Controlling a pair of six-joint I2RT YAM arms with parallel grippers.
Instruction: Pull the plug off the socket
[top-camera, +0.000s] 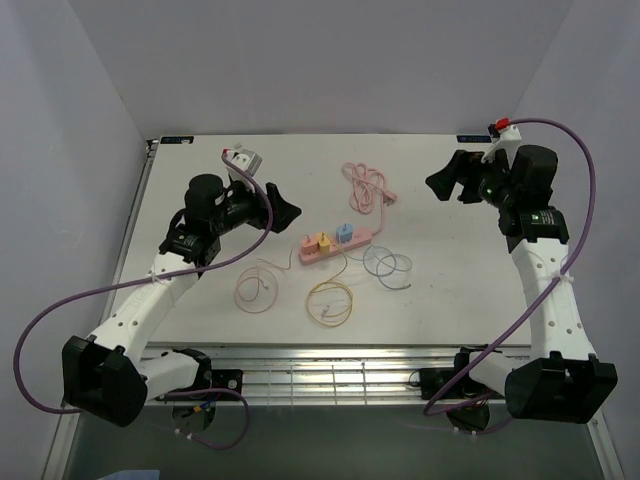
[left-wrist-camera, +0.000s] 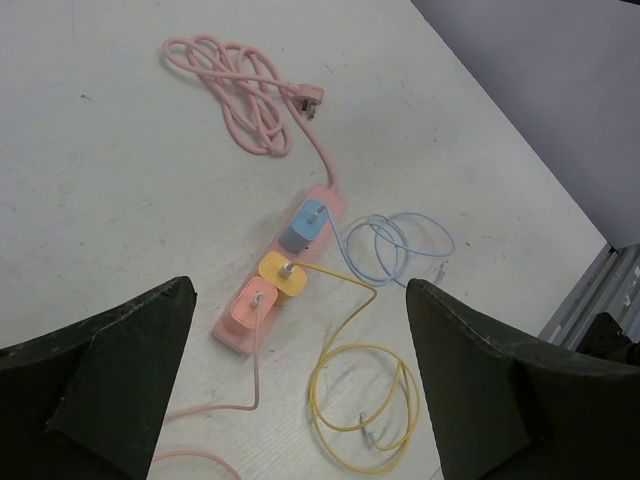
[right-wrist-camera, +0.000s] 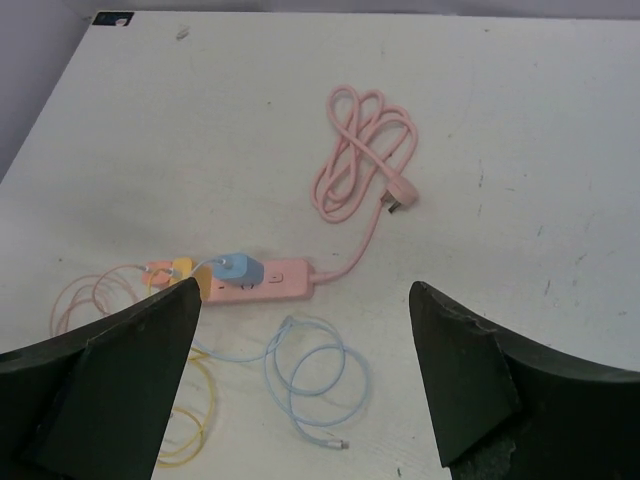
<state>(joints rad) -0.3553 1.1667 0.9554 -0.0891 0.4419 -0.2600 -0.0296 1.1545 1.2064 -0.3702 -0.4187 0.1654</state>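
The pink plug is beside the yellow plug, and my left gripper should go to it next and close on the pink plug's sides (top-camera: 308, 244) (left-wrist-camera: 252, 306).
The pink power strip (top-camera: 336, 243) lies mid-table, with its coiled pink cord (top-camera: 366, 187) behind it. Three plugs sit in it: pink (top-camera: 307, 244), yellow (top-camera: 325, 241) and blue (top-camera: 344, 233). The strip also shows in the left wrist view (left-wrist-camera: 325, 200) with the blue (left-wrist-camera: 305, 224), yellow (left-wrist-camera: 283, 276) and pink (left-wrist-camera: 250, 306) plugs, and in the right wrist view (right-wrist-camera: 280, 280) with the blue plug (right-wrist-camera: 237, 268). My left gripper (top-camera: 283, 210) is open and empty, left of the strip and above the table. My right gripper (top-camera: 447, 182) is open and empty, off to the strip's right.
Loose cable coils lie in front of the strip: pink (top-camera: 253, 288), yellow (top-camera: 330, 301) and light blue (top-camera: 387, 265). A small flat black tag sits at the back left. The table's metal front rail (top-camera: 330, 365) runs along the near edge.
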